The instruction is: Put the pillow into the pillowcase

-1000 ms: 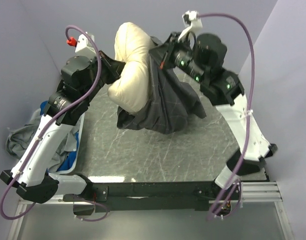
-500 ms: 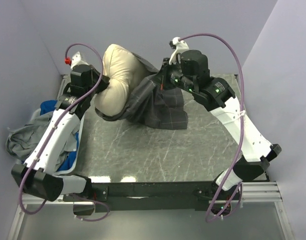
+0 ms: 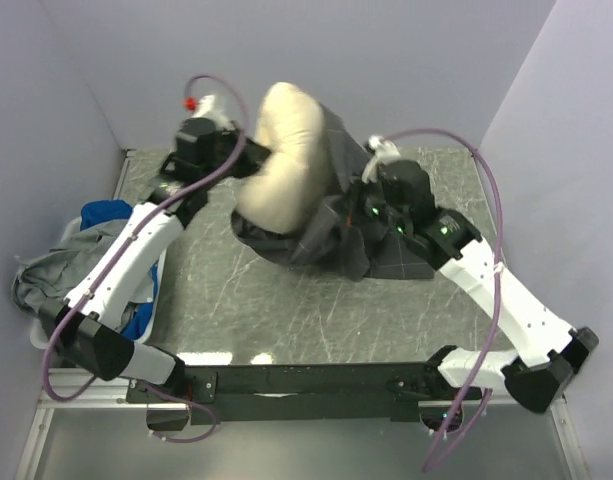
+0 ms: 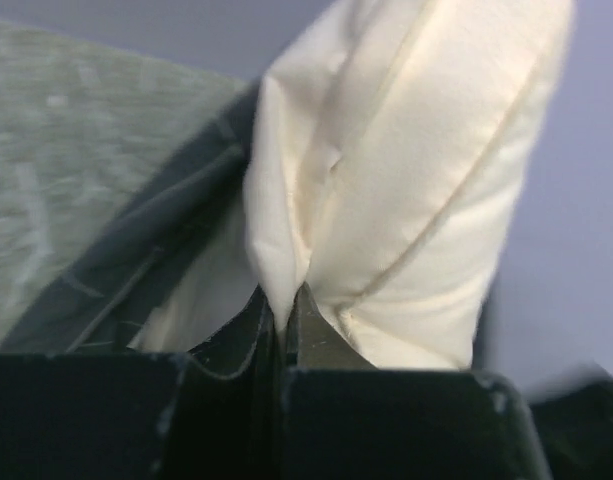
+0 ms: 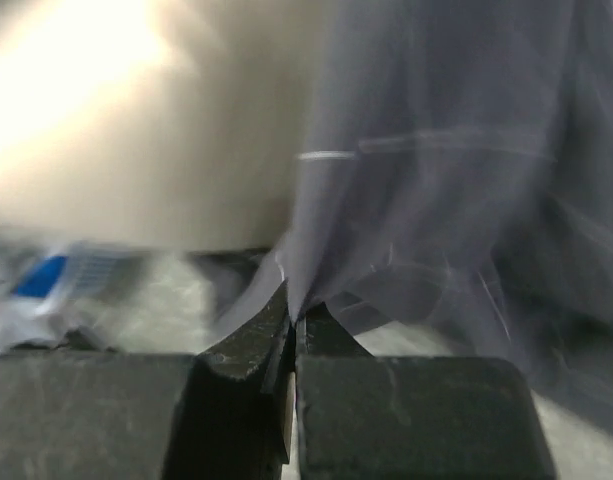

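Much pillow sticks out and my left gripper pinches cream fabric, so I should lay both down and grab the pillowcase's rim (image 3: 270, 243).
The cream pillow (image 3: 288, 160) stands up at the back middle of the table, its lower half sunk in the dark grid-patterned pillowcase (image 3: 338, 232) that drapes down to the right. My left gripper (image 3: 248, 158) is shut on a pinched fold of the pillow (image 4: 406, 180) at its left side, jaws tight on cream fabric (image 4: 283, 300). My right gripper (image 3: 358, 214) is shut on a fold of the pillowcase (image 5: 446, 180) at its right side, well above the table. Blurred pillow (image 5: 136, 120) fills the left of the right wrist view.
The table top is grey marbled stone (image 3: 286, 300). A bin at the left edge holds a plain grey garment (image 3: 41, 270) and bright blue cloth (image 3: 106, 215). Lilac walls close in the back and both sides. The black arm-base rail (image 3: 306, 380) runs along the near edge.
Both arms swung: the bundle dropped left, then came back right and upright. My right gripper has come toward the front with the pillowcase; my left has moved down and slightly right with the pillow.
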Tool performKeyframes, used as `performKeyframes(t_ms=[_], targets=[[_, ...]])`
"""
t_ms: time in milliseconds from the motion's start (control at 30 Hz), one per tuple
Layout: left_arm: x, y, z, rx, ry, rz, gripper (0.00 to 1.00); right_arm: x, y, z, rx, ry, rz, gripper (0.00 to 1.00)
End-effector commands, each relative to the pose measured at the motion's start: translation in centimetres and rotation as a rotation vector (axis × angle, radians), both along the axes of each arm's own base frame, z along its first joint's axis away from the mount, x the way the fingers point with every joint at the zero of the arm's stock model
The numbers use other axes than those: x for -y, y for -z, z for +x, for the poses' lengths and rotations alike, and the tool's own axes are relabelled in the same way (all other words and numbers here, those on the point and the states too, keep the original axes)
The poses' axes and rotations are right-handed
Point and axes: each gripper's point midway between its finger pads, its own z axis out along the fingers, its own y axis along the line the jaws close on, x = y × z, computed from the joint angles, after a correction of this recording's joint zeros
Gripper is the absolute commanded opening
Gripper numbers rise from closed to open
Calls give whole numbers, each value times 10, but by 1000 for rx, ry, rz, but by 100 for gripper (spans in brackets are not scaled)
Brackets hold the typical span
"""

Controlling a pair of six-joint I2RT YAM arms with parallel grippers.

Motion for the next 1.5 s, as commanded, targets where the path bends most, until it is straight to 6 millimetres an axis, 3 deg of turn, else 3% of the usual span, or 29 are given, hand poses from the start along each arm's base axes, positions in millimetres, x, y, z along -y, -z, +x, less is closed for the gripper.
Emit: performKeyframes(t_ms=[0,33,67,100,167,200,267,333,433,567,633,700,733,767,800,867,933,1067,1133,1233,1333,1467], targets=[[106,21,-49,26,297,177,4,67,69,32,-64,271,96,0],[122,34,-57,19,335,201,4,71,66,35,-47,286,171,0],[145,53,-74,2,390,227,6,77,81,36,-76,302,182,0],[159,78,-78,-39,412,260,7,92,109,37,-128,341,178,0],[175,108,-89,-76,434,301,25,96,118,36,-146,340,229,0],[180,124,-90,-99,438,318,32,102,134,34,-172,357,231,0],[185,135,-94,-108,443,314,49,107,134,33,-165,366,259,0],[184,129,-94,-80,434,303,67,118,139,30,-168,389,272,0],[169,111,-90,-28,378,325,75,136,145,29,-177,427,288,0],[139,88,-98,34,339,365,73,143,141,27,-186,403,318,0],[125,93,-102,45,332,425,73,144,135,28,-179,401,316,0],[104,113,-107,15,293,505,73,144,127,29,-166,393,322,0],[86,122,-98,17,205,571,75,145,127,31,-169,393,323,0],[70,145,-97,-14,160,635,77,146,125,32,-168,393,326,0],[58,156,-97,-42,119,680,78,145,122,32,-168,386,331,0],[46,172,-92,-66,58,726,79,149,120,34,-163,393,335,0],[49,173,-87,-67,46,675,81,153,118,34,-160,400,337,0],[71,147,-90,28,120,512,87,166,121,32,-164,431,331,0],[67,143,-87,39,97,492,89,184,123,35,-158,470,335,0],[52,151,-72,2,10,511,86,201,136,38,-184,521,352,0],[38,177,-50,-49,-49,519,79,203,147,43,-215,529,389,0],[43,201,-20,-65,-8,467,72,198,161,45,-255,517,411,0]])
